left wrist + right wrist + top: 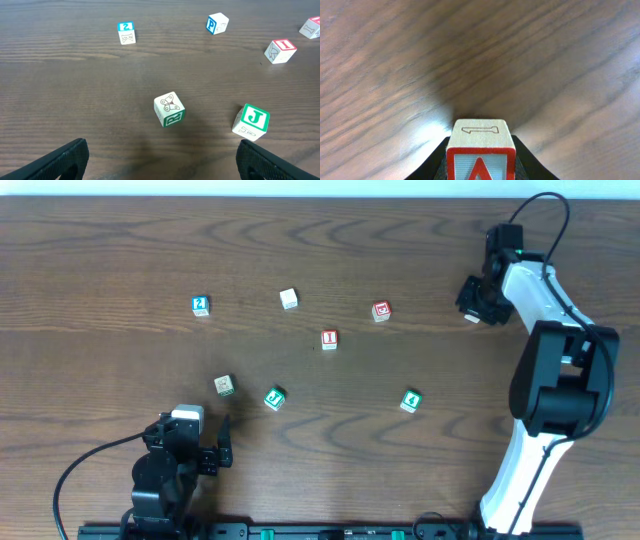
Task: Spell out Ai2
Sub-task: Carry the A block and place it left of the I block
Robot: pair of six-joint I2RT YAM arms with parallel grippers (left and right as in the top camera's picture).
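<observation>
The robot's right gripper will release the red A block close beside the red I block (309, 343), toward the blue 2 block.
My right gripper (474, 304) at the far right of the table is shut on the red A block (480, 150), held between its fingers just above the wood. The red I block (329, 339) sits mid-table and shows in the left wrist view (280, 51). The blue 2 block (200, 305) lies at the left and also shows in the left wrist view (126, 32). My left gripper (205, 442) is open and empty near the front edge, its fingers (160, 160) spread wide before a green-edged picture block (169, 109).
A green J block (275, 397), a green 4 block (410, 401), a red block (381, 311), and a blue P block (289, 299) lie scattered on the dark wood table (100, 350). The picture block (224, 385) sits just ahead of the left gripper.
</observation>
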